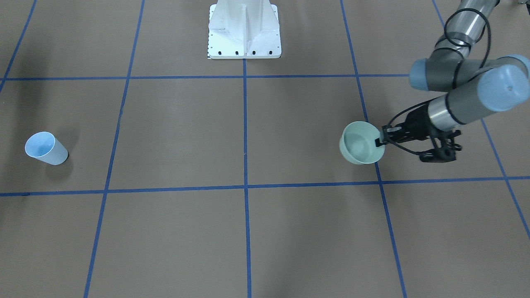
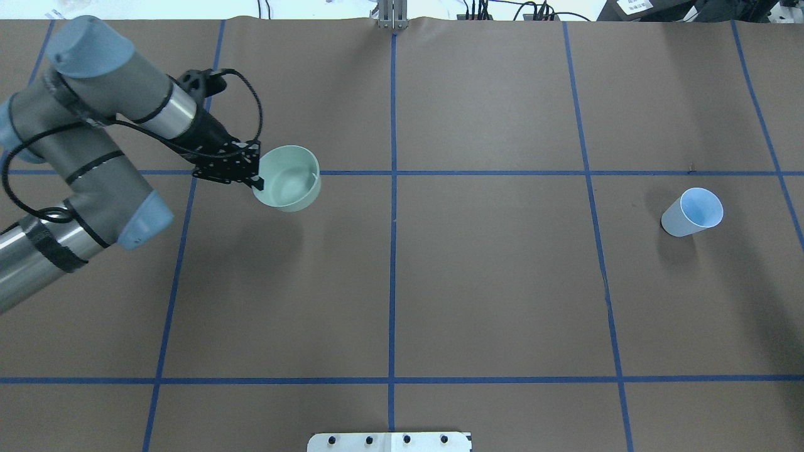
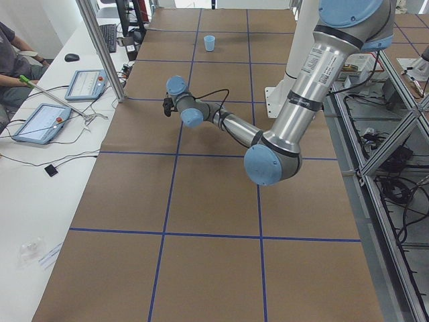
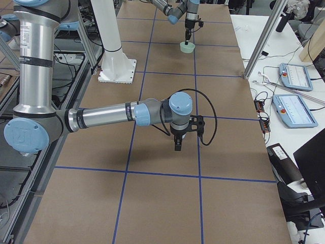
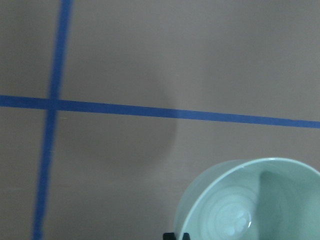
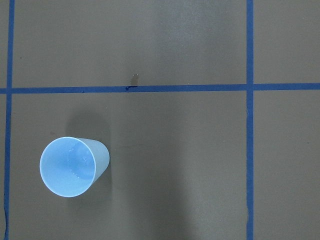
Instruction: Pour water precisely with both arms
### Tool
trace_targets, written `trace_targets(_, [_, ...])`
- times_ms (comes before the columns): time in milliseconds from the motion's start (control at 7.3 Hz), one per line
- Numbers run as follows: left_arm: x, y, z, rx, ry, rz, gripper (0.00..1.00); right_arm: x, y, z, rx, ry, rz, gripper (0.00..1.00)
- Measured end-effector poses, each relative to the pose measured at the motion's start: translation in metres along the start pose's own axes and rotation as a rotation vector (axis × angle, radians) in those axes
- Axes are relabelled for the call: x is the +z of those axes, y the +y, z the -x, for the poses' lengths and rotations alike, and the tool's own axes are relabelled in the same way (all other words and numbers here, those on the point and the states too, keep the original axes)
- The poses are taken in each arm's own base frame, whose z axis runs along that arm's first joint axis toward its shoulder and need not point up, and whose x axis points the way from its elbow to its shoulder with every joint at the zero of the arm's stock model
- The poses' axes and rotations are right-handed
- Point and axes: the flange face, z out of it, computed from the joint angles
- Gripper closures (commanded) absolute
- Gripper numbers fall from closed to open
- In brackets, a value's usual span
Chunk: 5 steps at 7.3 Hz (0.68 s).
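Next, I set the pale green bowl down with my left gripper on the blue tape line running from the white pedestal (image 1: 246,149).
My left gripper (image 2: 256,180) is shut on the rim of a pale green bowl (image 2: 287,177), one finger inside the wall. The pale green bowl seems to hang slightly above the brown table, casting a round shadow in the left wrist view. Faint whitish glints of light (image 5: 232,222) show on the pale green bowl's bottom (image 5: 250,205). A light blue cup (image 2: 693,212) stands upright far off at the table's other end (image 1: 45,148). The right wrist view looks straight down on the light blue cup (image 6: 68,166). My right gripper (image 4: 177,145) shows only in the exterior right view, pointing down over the table; it is empty, but I cannot tell whether it is open or closed.
The white pedestal (image 1: 244,31) is bolted at the robot's edge of the table. Blue tape lines (image 2: 392,251) grid the brown surface. A side table with tablets (image 3: 40,121) and a seated person (image 3: 10,54) runs along the long edge opposite the pedestal.
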Motion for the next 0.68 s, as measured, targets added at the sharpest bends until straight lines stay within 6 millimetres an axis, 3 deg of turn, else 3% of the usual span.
trace_targets(137, [0.034, 0.008, -0.053, -0.01, -0.011, -0.018, 1.0, 0.0, 0.0, 0.0, 0.0, 0.001, 0.0, 0.0])
trace_targets(274, [0.061, 0.016, -0.086, -0.016, -0.03, -0.036, 1.0, 0.001, 0.0, 0.0, 0.0, 0.001, 0.001, 0.0])
trace_targets(411, [0.08, 0.025, -0.101, -0.014, -0.047, -0.049, 1.0, 0.001, 0.0, 0.0, 0.0, 0.002, 0.002, 0.0])
trace_targets(685, [0.098, 0.036, -0.108, -0.009, -0.064, -0.054, 1.0, 0.002, 0.0, 0.0, 0.0, 0.002, 0.003, 0.0])
